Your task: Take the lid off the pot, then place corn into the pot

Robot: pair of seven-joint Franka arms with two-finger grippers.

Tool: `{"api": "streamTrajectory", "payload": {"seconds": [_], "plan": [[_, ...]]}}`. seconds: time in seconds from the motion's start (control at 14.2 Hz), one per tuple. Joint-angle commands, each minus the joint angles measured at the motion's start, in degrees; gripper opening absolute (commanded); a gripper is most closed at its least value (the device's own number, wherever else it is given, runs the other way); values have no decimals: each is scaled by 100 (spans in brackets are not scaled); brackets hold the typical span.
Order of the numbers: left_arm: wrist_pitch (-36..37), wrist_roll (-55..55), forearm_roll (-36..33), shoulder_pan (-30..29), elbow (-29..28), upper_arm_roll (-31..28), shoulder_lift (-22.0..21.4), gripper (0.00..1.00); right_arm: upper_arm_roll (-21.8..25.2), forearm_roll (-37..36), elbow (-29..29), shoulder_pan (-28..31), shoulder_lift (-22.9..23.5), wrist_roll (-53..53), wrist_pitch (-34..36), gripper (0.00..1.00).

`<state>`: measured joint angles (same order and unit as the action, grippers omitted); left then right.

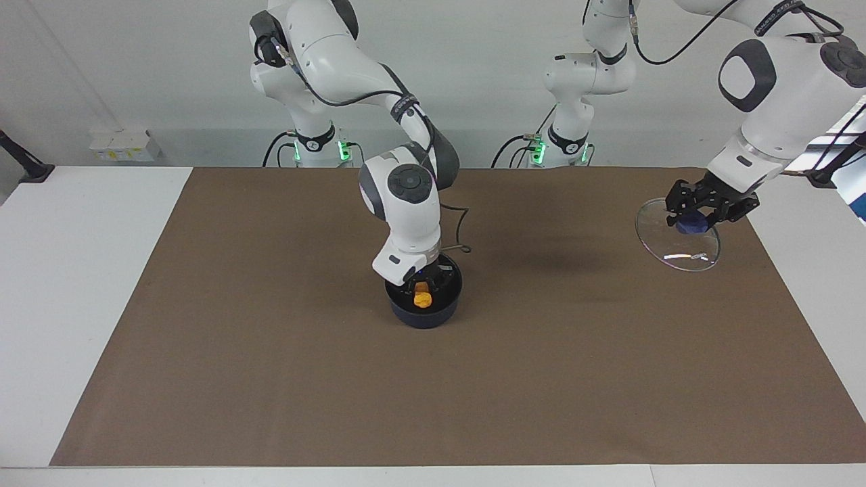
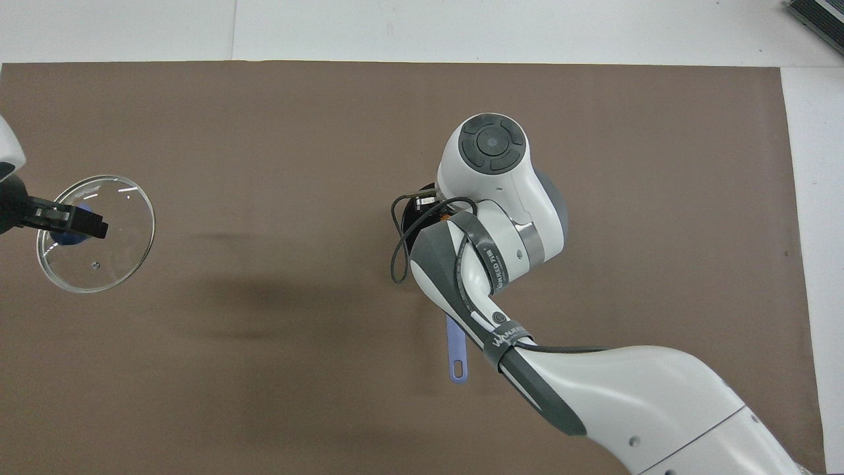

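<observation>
Once released, the glass lid will sit on the brown mat [image 2: 157, 293] just past my left gripper, toward the pot's handle.
The dark navy pot [image 1: 425, 314] stands uncovered near the middle of the brown mat. In the overhead view only its blue-purple handle [image 2: 456, 353] shows, pointing toward the robots; my right arm covers the rest. My right gripper [image 1: 422, 292] is at the pot's mouth, open, having let go of the yellow-orange corn [image 1: 422, 297], which lies in the pot. My left gripper [image 1: 697, 220] is shut on the blue knob of the clear glass lid [image 1: 676, 247]. It holds the lid tilted above the mat at the left arm's end of the table [image 2: 112, 251].
The brown mat [image 1: 270, 372] covers most of the white table. A black cable [image 2: 395, 251] loops off my right arm's wrist beside the pot. A dark object [image 2: 821, 16] lies at the table's corner farthest from the robots, at the right arm's end.
</observation>
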<state>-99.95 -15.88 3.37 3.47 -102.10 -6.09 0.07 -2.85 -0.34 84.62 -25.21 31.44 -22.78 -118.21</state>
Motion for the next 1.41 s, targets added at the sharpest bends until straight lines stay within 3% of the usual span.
{"api": "streamTrajectory", "payload": {"seconds": [0.0, 0.28, 0.64, 0.92, 1.06, 1.13, 1.2, 1.34], "plan": [[-437, -3, -153, -48, -687, 37, -455, 0, -5, 60, 117, 16, -76, -33, -141, 99], [-1051, -64, -153, -84, -1397, 37, -569, 0, 3, -19, 81, 24, -172, -78, -89, 100], [-1965, -91, -162, -321, -2418, 37, -588, 0, 65, -45, 81, 620, -1059, 36, 315, 100], [-3248, -100, -153, -330, -3438, 37, -508, 0, 74, -54, 73, 1253, -1648, 379, 929, 100], [-3513, -100, -153, -330, -3544, 37, -377, 9, 74, -54, 64, 1535, -2034, 388, 1421, 100], [-3558, -100, -162, -330, -3545, 37, -281, 44, 74, -54, 55, 1623, -2228, 388, 1676, 100], [-3584, -100, -162, -330, -3536, 37, -236, 99, 82, -45, 46, 1650, -2404, 388, 1896, 100], [-3567, -91, -153, -330, -3431, 37, -201, 100, 82, -45, -41, 1746, -2712, 397, 2344, 100]]}}
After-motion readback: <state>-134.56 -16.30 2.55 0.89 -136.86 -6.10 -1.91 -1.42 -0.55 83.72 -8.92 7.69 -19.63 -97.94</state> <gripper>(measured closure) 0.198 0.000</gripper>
